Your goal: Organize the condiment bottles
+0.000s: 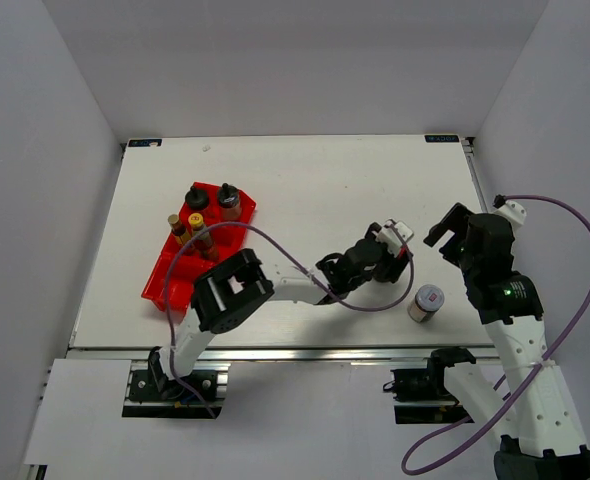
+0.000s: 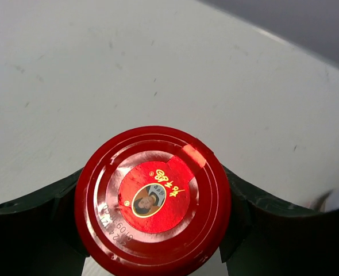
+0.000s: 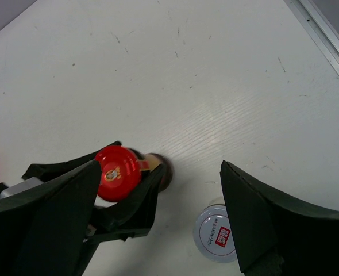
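Observation:
My left gripper needs to put the red-capped jar down in the red tray's compartment point(image 1: 178, 287) that is nearest the metal rail.
My left gripper point(image 1: 380, 258) reaches right across the table and is shut on a red-capped jar point(image 2: 152, 201), with one black finger on each side of the cap. The jar also shows in the right wrist view point(image 3: 116, 172), its brownish body close to the table top; I cannot tell whether it touches. In the top view the gripper hides it. A white-capped jar point(image 1: 426, 302) stands upright just right of it and shows in the right wrist view point(image 3: 218, 233). My right gripper point(image 1: 447, 234) is open and empty, hovering above both jars point(image 3: 160, 165). Several bottles stand in the red tray point(image 1: 165, 285).
In the tray are two black-capped bottles point(image 1: 196, 198) point(image 1: 228, 193), a yellow-capped one point(image 1: 174, 220) and a brownish-capped one point(image 1: 205, 241). A purple cable point(image 1: 305, 270) loops over the left arm. A metal rail point(image 3: 324, 40) runs along the table's right edge.

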Controlling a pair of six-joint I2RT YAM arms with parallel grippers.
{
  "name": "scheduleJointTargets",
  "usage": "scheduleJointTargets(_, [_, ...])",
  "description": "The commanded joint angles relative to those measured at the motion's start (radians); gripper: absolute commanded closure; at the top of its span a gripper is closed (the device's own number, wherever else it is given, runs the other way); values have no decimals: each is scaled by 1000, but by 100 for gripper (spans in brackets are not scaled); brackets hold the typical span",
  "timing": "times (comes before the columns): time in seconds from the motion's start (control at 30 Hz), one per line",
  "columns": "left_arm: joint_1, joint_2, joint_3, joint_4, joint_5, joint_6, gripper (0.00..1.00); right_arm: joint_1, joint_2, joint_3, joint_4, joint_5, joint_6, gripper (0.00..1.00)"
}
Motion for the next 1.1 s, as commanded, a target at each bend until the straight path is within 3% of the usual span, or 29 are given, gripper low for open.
scheduleJointTargets(0.0, [-2,-264,-89,-34,-85,-23,41,-3,-12,-5,46,-23,-18,11])
scheduleJointTargets(0.17, [-2,-564,-282,-222,-255,-78,43,-3,-1,-16,73,-52,-31,11])
scheduleJointTargets(0.3, [0,-718,-365,-416,-398,-142,51,-3,10,-19,73,-61,-37,11])
scheduleJointTargets(0.43, [15,-871,-440,-651,-584,-269,51,-3,13,-21,75,-73,-41,11])
scheduleJointTargets(0.6, [167,-1155,-606,-827,-687,-449,54,-3,10,-28,92,-86,-41,11])
scheduleJointTargets(0.73, [222,-1371,-747,-848,-763,-507,54,-3,17,-33,101,-92,-40,11])
scheduleJointTargets(0.9, [225,-1478,-792,-956,-904,-572,53,-1,30,-30,103,-103,-40,11])
scheduleJointTargets(1.0, [227,-1455,-769,-1138,-1024,-738,52,-3,36,-31,104,-106,-43,11])
scheduleJointTargets(1.03, [227,-1444,-758,-1278,-1083,-908,52,-1,37,-31,107,-110,-43,11])
scheduleJointTargets(1.07, [225,-1435,-735,-1343,-1113,-987,52,-3,37,-33,112,-115,-41,11])
